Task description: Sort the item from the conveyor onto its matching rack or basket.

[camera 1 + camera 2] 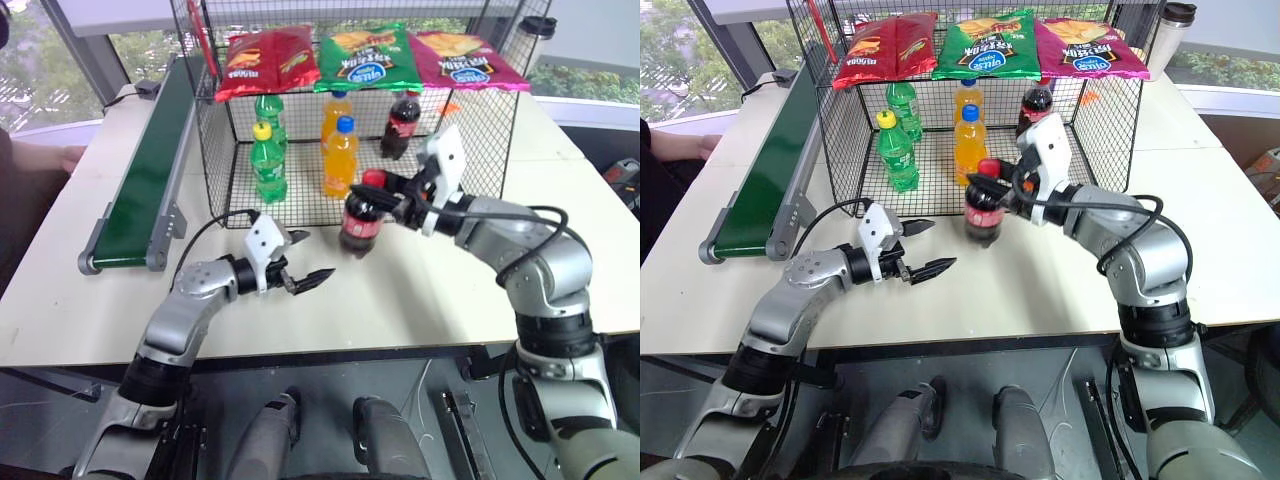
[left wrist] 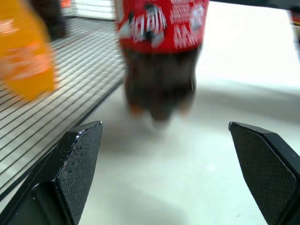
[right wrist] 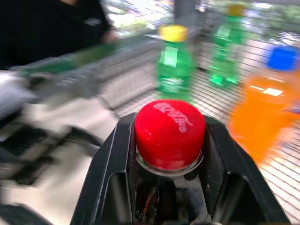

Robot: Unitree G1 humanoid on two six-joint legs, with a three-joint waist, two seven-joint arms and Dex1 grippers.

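I need to use my right gripper to set the cola bottle down on the cage's bottom [image 1: 415, 193], in front of the other cola bottle.
The item, a small cola bottle [image 1: 359, 224] with a red cap [image 3: 169, 131] and red label, hangs just above the white table in front of the cage's open side. My right gripper [image 1: 385, 196] is shut on its neck below the cap. The left gripper [image 1: 312, 255] stands open to the left of the bottle and lower, with nothing between its fingers [image 2: 77, 159]; the bottle's base [image 2: 161, 93] lies just ahead of them. The dark green conveyor [image 1: 150, 170] runs along the table's left. The black wire-mesh cage [image 1: 215, 150] stands behind the bottle.
Inside the cage stand two green bottles [image 1: 268, 160], two orange bottles [image 1: 340, 155] and another cola bottle [image 1: 402, 125]. Three chip bags [image 1: 365, 55] lie on its mesh top. A person's hand [image 1: 65, 157] rests at the far left. A cup [image 1: 535, 35] stands at the back right.
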